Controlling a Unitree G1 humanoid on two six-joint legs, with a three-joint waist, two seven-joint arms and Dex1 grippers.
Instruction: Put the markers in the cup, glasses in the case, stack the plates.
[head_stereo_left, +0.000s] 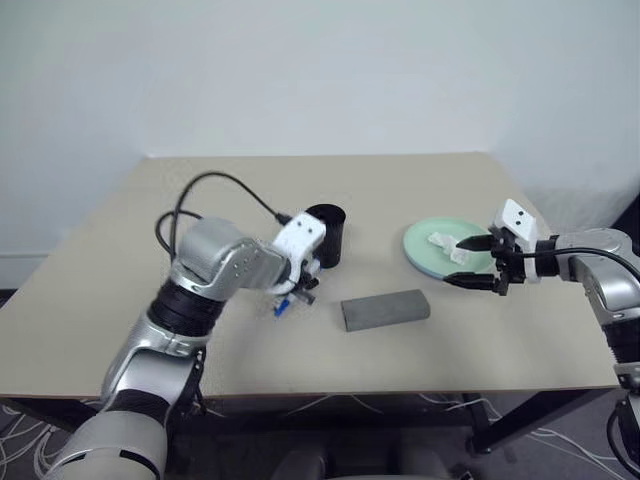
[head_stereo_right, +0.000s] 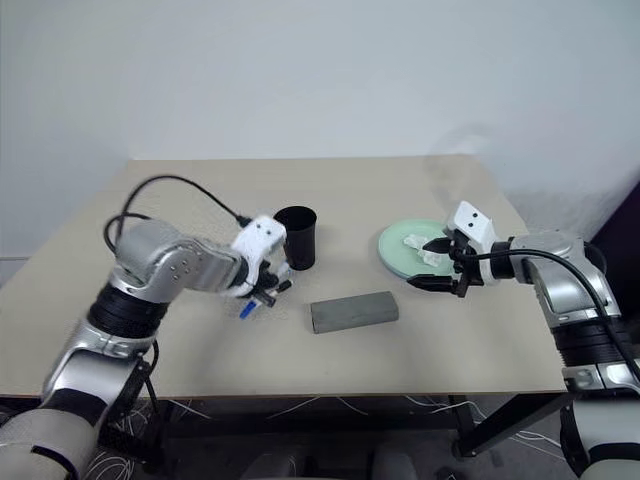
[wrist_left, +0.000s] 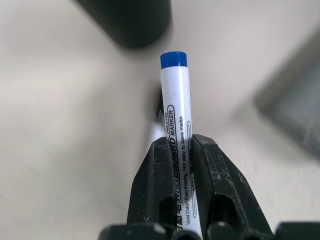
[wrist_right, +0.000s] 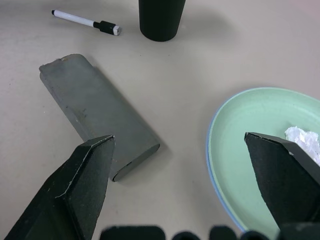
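Note:
Next, I release the blue-ended marker from my left gripper inside the opening of the black cup (head_stereo_left: 325, 213).
My left gripper (head_stereo_left: 299, 291) is shut on the blue-ended marker (wrist_left: 176, 110) and holds it above the table, just in front of the black cup (head_stereo_left: 326, 235). The black-capped marker (wrist_right: 85, 21) lies flat on the table near the cup. The grey case (head_stereo_left: 385, 309) lies closed at mid-table. The mint green plate (head_stereo_left: 425, 252) sits on the right, and the light blue plate's rim (wrist_right: 214, 172) peeks out from under it. My right gripper (head_stereo_left: 470, 262) hangs open over the green plate's near edge, holding nothing. The glasses are out of view.
A crumpled white tissue (head_stereo_left: 447, 245) lies on the green plate, close to my right fingers. The beige table (head_stereo_left: 120, 300) ends near my arms at the front, and a pale wall stands behind it.

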